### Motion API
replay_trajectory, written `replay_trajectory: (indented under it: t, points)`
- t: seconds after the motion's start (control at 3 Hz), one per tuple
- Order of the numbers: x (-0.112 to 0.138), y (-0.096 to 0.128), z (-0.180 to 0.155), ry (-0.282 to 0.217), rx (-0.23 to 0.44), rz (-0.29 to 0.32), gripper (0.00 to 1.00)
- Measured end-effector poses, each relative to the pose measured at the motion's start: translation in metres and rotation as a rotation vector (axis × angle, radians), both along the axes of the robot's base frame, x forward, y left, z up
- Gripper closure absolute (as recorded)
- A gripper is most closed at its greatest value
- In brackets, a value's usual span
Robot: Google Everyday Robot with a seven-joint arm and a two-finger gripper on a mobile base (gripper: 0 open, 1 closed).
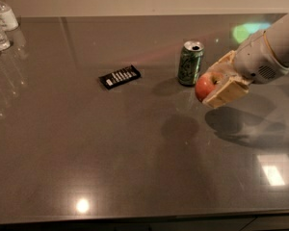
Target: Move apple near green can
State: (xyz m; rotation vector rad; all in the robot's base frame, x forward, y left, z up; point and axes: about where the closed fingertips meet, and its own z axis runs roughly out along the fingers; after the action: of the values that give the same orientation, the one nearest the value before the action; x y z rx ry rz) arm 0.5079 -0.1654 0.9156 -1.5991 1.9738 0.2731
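Observation:
My gripper will let go of the red apple on the dark table (199, 83), at a spot close in front of the base of the green can.
The green can (190, 63) stands upright on the dark table, right of centre, with its silver top open. The red apple (204, 87) is held in the air just right of and in front of the can, close to its lower side. My gripper (213, 85) comes in from the right on a white arm and is shut on the apple, its tan fingers (226, 91) clamped on either side. The apple's shadow falls on the table below and to the left.
A flat black snack bar wrapper (120, 76) lies left of the can. Water bottles (1, 20) stand at the far left back corner. The table's front edge (135, 218) runs along the bottom.

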Motion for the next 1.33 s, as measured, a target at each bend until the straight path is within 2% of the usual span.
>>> replay_trajectory:
  t: [0.67, 1.33]
  points:
    - [0.046, -0.009, -0.017, -0.007, -0.033, -0.045, 1.0]
    - [0.068, -0.007, -0.034, 0.003, -0.04, -0.065, 1.0]
